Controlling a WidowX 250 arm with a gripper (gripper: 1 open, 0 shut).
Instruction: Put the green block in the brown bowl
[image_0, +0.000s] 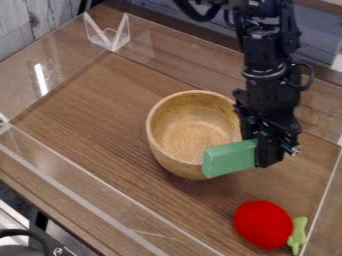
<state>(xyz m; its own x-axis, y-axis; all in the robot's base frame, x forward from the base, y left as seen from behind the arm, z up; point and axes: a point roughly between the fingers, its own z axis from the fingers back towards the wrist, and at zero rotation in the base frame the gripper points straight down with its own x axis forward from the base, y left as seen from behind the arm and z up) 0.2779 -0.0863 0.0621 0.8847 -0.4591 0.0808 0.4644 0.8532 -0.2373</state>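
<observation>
The robot's gripper should release the green block inside the brown bowl (202, 131), so that it leans toward the bowl's near rim.
My gripper (271, 150) hangs from the black arm at the right side of the brown bowl (191, 132) and is shut on the green block (231, 159). The block sticks out to the left of the fingers, tilted, in front of the bowl's near right rim. It overlaps the rim in this view; whether it touches the bowl I cannot tell. The bowl is light tan wood, upright on the wooden table, and its visible inside is empty.
A red round object with a green tip (266, 223) lies at the front right, just below the gripper. Clear plastic walls (40, 160) fence the table on the left and front. A clear stand (107, 33) sits at the back left.
</observation>
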